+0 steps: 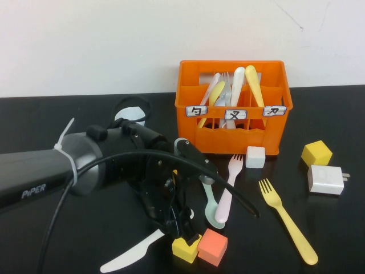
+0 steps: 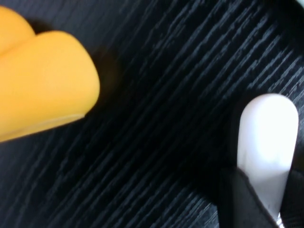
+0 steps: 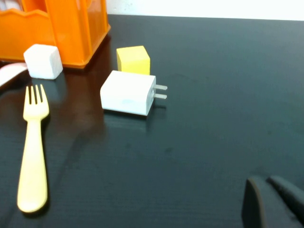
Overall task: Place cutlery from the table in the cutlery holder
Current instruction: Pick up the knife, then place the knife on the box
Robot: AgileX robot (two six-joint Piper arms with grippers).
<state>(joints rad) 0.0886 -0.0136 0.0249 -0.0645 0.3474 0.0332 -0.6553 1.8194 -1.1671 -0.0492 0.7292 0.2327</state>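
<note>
Next, I let go of the cream-white knife with my left gripper in the orange cutlery holder's end compartment [image 1: 262,91], beside the tall yellow handle.
The cream-white knife [image 1: 132,255] lies on the black table [image 1: 51,240] at the front, blade toward the front left. My left gripper [image 1: 181,228] is down over its handle end, fingers shut on the rounded handle [image 2: 268,133]. A mint spoon [image 1: 212,205], a pink fork [image 1: 228,191] and a yellow fork [image 1: 288,220] lie right of it. The orange cutlery holder [image 1: 234,134] stands at the back with several utensils upright inside. My right gripper [image 3: 273,202] is out of the high view, shut and empty, well above bare table; the yellow fork [image 3: 33,156] lies well away from it.
A yellow block [image 1: 185,248] and an orange block [image 1: 212,246] sit right by the left gripper; another yellow thing [image 2: 42,80] shows close in its wrist view. A white cube [image 1: 255,156], a yellow cube [image 1: 316,153] and a white charger [image 1: 326,180] lie near the holder.
</note>
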